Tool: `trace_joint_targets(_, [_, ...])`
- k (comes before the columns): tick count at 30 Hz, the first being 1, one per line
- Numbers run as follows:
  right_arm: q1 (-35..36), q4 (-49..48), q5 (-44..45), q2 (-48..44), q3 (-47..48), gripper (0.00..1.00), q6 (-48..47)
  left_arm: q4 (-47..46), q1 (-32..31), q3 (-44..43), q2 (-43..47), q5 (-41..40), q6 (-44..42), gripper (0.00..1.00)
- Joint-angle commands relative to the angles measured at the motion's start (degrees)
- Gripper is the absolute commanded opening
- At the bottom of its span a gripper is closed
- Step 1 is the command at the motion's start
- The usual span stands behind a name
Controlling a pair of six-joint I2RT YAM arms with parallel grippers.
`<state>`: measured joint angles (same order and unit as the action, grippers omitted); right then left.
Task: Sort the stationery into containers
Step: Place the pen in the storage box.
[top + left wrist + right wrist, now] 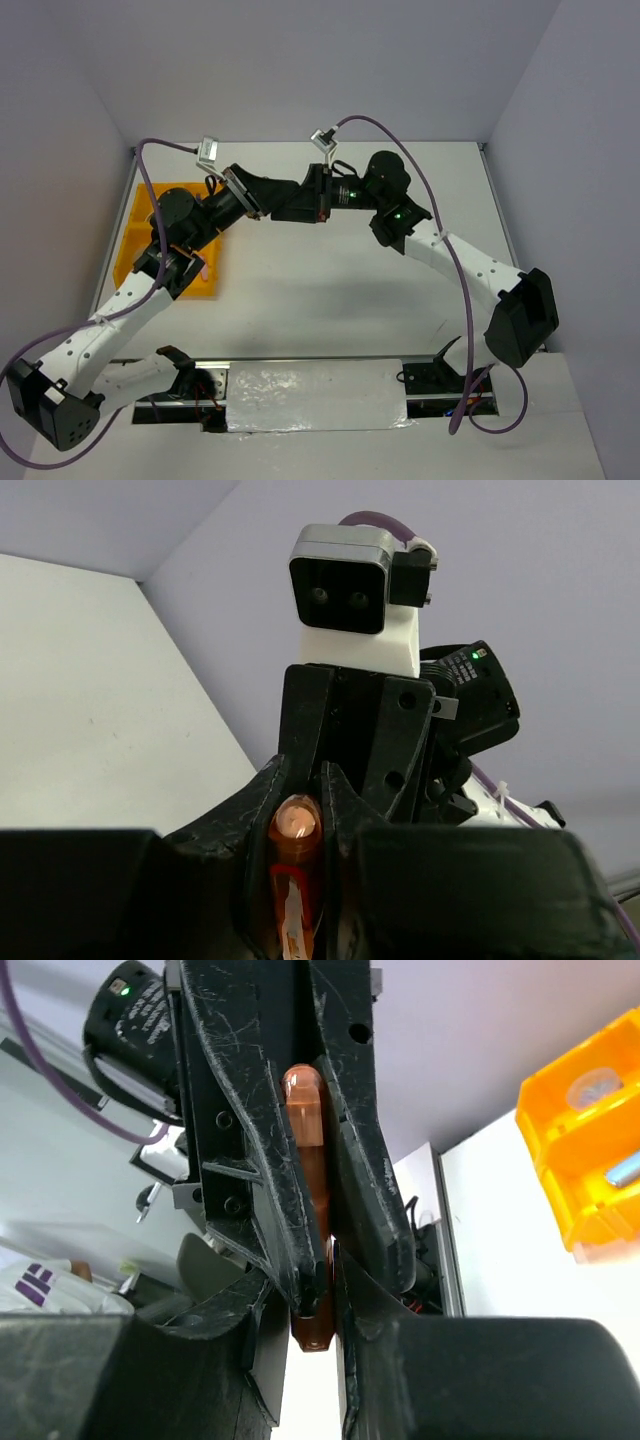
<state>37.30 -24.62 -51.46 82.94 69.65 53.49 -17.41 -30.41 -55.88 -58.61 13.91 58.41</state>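
Next, my left gripper lets go of the orange pen beside the pink item in the yellow-orange tray's near compartment (196,271).
My two grippers meet in mid-air over the far middle of the table, left gripper (270,202) and right gripper (292,207) tip to tip. An orange pen sits between my left fingers; it also shows in the right wrist view (305,1140). My left gripper (303,780) is shut on it. My right gripper (312,1305) is closed on its other end. The yellow-orange tray (133,235) lies at the far left and also shows in the right wrist view (590,1140). The other stationery is mostly hidden by the arms.
In the right wrist view the tray holds a clear item (595,1090) and a blue-grey item (625,1170) in separate compartments. A pink spot (203,267) shows by the tray's near right edge. Grey walls close the table on three sides.
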Motion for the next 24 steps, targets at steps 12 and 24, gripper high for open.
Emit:
trace_joint_targets(12, [-7.2,0.2,6.7,-6.1,-11.3,0.76,-4.3,36.6,13.8,-8.9,-0.7,-10.1,-14.7,0.0])
trace_joint_targets(24, [-13.8,22.7,11.4,-17.9,-16.8,0.77,-23.3,60.1,22.1,-7.7,-17.6,-40.0,-27.3,0.0])
